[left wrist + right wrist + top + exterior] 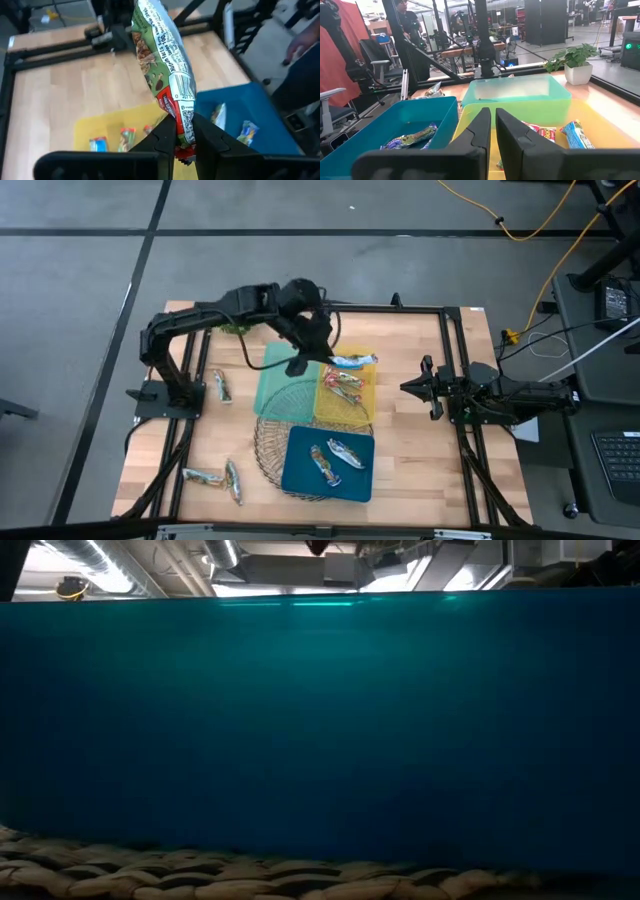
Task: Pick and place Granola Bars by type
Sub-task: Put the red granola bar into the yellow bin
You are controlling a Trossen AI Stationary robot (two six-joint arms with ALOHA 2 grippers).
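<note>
The robot's left gripper should release the granola bar in the yellow tray [351,408] [170,125], between the red-brown bars and the blue tray.
My left gripper [183,122] [318,350] is shut on a green-and-white granola bar [162,55] with a red end. It hangs in the air over the green tray [280,385] and the yellow tray [362,402]. The yellow tray holds red-brown bars [342,383] and a blue bar [352,361]. Two bars [335,457] lie in the blue tray [300,480]. Three more bars [221,387] [203,476] [234,480] lie on the table at the left. My right gripper [492,125] [410,387] waits slightly open at the table's right. My left gripper pinches the bar's red end [181,131] between its two fingers. The bar sticks out beyond the fingertips, lifted clear above the yellow tray. Its free end [145,10] points away from the gripper.
A woven mat [268,442] lies under the trays' near side. A potted plant [575,62] stands at the table's far left. The blue tray's wall [320,720] fills the low view. A black frame rail [452,370] runs along the table's right side.
</note>
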